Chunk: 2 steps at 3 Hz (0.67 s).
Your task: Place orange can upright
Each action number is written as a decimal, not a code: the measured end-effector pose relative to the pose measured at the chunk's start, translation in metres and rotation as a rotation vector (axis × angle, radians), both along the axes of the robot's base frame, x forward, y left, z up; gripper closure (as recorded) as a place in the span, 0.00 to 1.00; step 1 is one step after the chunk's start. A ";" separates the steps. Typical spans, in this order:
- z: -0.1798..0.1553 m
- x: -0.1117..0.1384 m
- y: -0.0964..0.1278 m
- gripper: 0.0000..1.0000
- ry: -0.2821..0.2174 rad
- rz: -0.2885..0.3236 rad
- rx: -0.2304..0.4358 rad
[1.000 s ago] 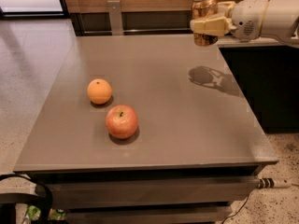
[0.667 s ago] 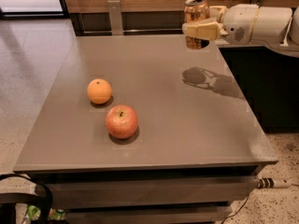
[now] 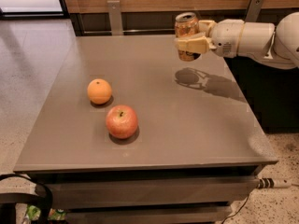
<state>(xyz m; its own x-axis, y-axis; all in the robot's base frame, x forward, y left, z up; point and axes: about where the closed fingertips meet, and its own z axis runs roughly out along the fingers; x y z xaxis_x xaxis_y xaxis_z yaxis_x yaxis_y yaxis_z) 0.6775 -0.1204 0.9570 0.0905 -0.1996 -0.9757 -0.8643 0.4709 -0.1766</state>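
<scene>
Next, my gripper lets go of the orange can upright, on the table by the shadow's end (image 3: 174, 81) closest to the orange fruit.
The orange can (image 3: 186, 27) has a brownish-orange mottled body and a silver top. It stands roughly upright in the air above the far right part of the grey table (image 3: 154, 139). My gripper (image 3: 190, 43) comes in from the right on a white arm and is shut on the can's middle. The can's shadow lies on the table just below it, so the can hangs clear of the surface.
A round orange fruit (image 3: 99, 91) and a red apple (image 3: 121, 121) sit on the table's left-middle part. A wood-panelled wall with metal brackets runs along the back. A dark cabinet stands to the right of the table.
The arm has carried the can leftward and a little lower over the table. The orange fruit and the apple have not moved.
</scene>
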 end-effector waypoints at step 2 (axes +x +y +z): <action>-0.040 0.012 0.012 1.00 -0.009 0.006 0.025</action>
<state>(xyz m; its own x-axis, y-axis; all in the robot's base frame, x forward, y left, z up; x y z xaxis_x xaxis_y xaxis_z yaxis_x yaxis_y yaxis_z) 0.6899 -0.1085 0.9171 0.1007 -0.1744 -0.9795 -0.8653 0.4705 -0.1727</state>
